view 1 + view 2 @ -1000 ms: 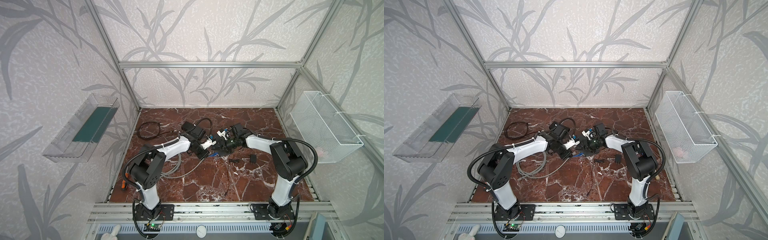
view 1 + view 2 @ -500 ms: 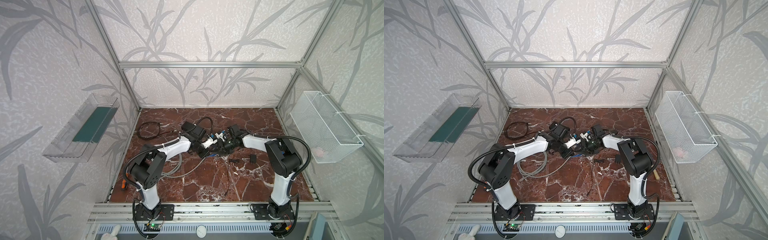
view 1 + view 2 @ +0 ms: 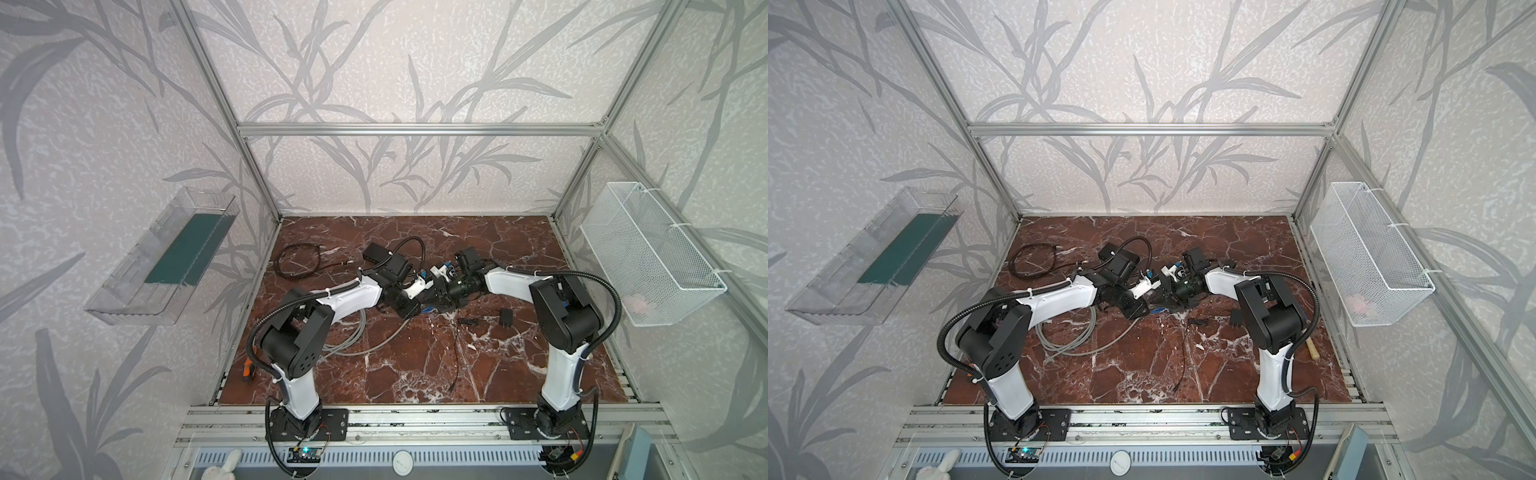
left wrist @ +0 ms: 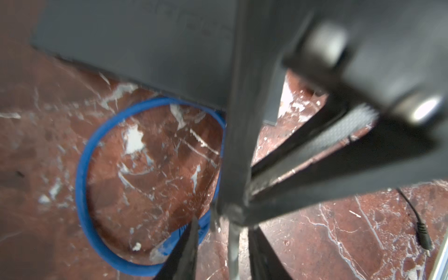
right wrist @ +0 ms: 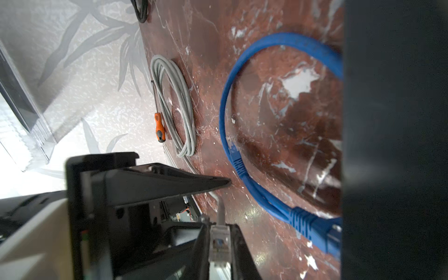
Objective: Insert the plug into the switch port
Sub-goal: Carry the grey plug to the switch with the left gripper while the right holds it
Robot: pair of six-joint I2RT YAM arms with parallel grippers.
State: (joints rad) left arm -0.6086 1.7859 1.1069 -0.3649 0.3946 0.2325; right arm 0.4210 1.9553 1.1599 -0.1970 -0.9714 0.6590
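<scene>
My right gripper is covering the clear plug with its fingers, so my left gripper will grab the grey cable (image 5: 220, 216) close behind the plug just after my right gripper opens.
My right gripper (image 5: 220, 232) is shut on the clear plug (image 5: 219, 244), pinched between its two fingers; the plug's grey cable (image 5: 221, 206) runs out past the tips. My left gripper (image 4: 224, 232) stands open, and the grey cable (image 4: 234, 247) passes loosely between its fingers. One left finger (image 5: 194, 183) reaches in beside the plug. The black switch (image 4: 133, 48) lies just beyond, and a blue cable (image 5: 303, 223) is plugged into it. In both top views the two grippers (image 3: 415, 309) (image 3: 438, 297) meet low over the middle of the table, hiding the plug.
The blue cable loops over the marble table (image 3: 415, 365). A grey cable coil (image 5: 174, 104) and an orange screwdriver (image 5: 159, 127) lie to the left. A black cable coil (image 3: 297, 259), a thin black lead (image 3: 457, 345) and a small black adapter (image 3: 505, 318) also lie about.
The right gripper moved left to meet the left one and closed on the plug. The left gripper, shut before, has opened round the cable.
</scene>
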